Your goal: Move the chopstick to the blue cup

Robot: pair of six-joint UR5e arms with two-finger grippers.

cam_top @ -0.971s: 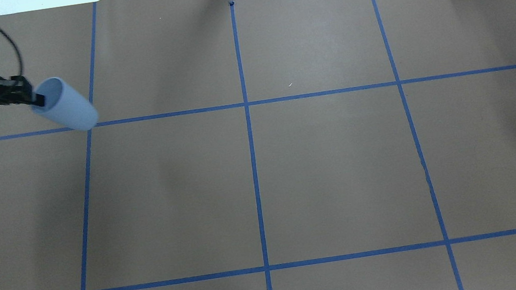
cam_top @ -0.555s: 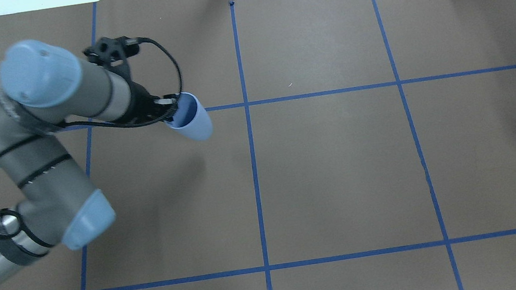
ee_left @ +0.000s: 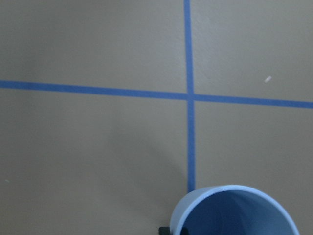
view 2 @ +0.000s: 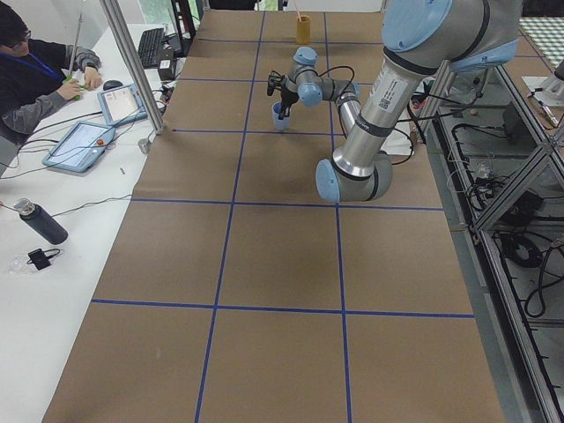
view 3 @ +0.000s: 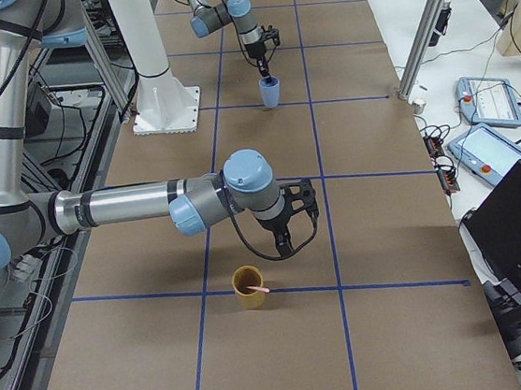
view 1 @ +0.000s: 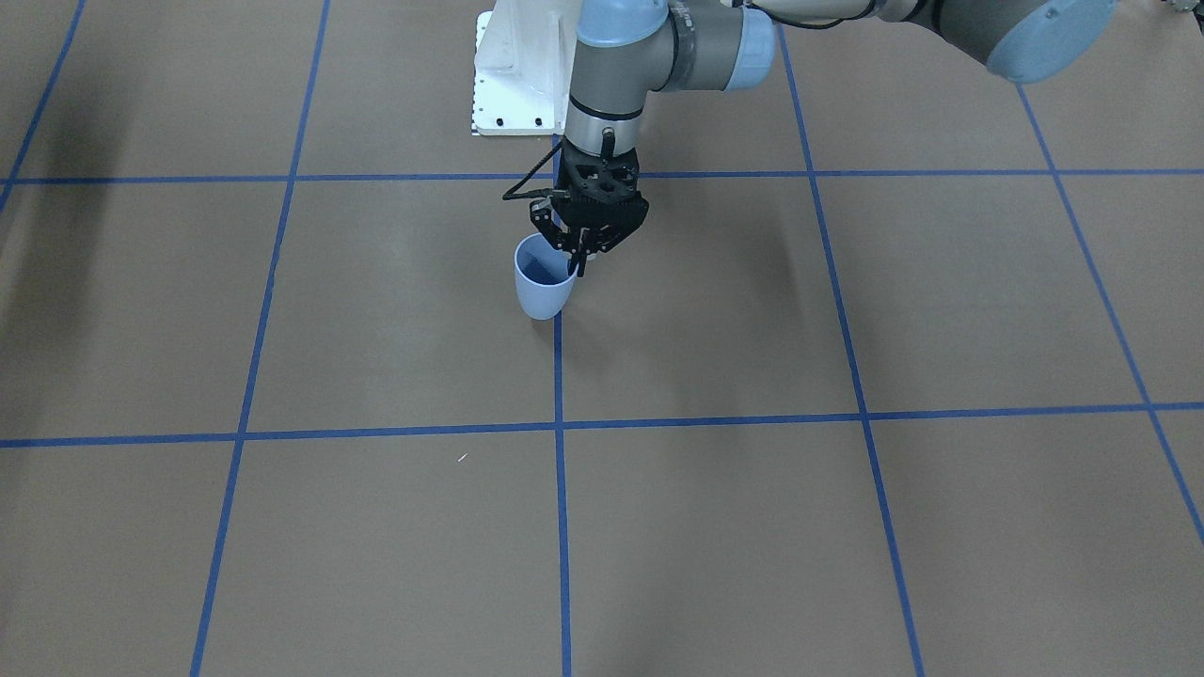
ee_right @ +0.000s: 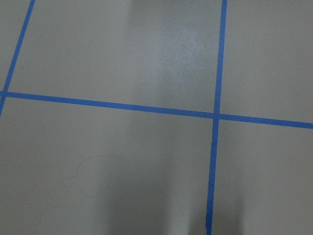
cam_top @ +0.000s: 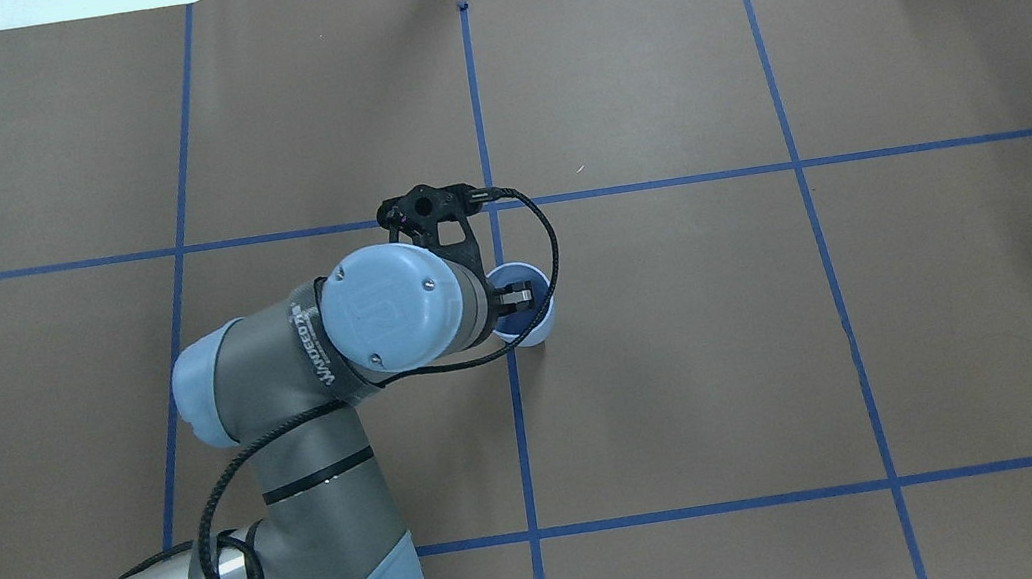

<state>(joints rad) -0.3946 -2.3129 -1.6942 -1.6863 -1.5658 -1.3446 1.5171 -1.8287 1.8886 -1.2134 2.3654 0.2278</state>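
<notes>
Next, my left gripper releases the blue cup on the centre tape line, slightly nearer the white robot base plate (view 1: 553, 289).
The blue cup (view 1: 543, 290) is upright at the table's middle, on the centre tape line, its base at or just above the surface. My left gripper (view 1: 576, 260) is shut on its rim, one finger inside and one outside. The cup also shows in the overhead view (cam_top: 532, 319), the left wrist view (ee_left: 234, 211) and the exterior right view (view 3: 270, 92). The pale pink chopstick (view 3: 259, 290) lies in a yellow-brown cup (view 3: 247, 287) at the table's right end. My right gripper (view 3: 285, 245) hangs just beside that cup; I cannot tell whether it is open or shut.
The white robot base plate (view 1: 513, 85) sits at the table's near edge. An operator (view 2: 35, 75) sits with tablets (view 2: 81, 143) beyond the far edge, beside a metal post (view 2: 132, 70). Blue tape lines (cam_top: 479, 133) divide the brown table into squares.
My left arm has swung from the table's far left to the centre, carrying the blue cup. The cup has gone from tilted on its side to upright.
</notes>
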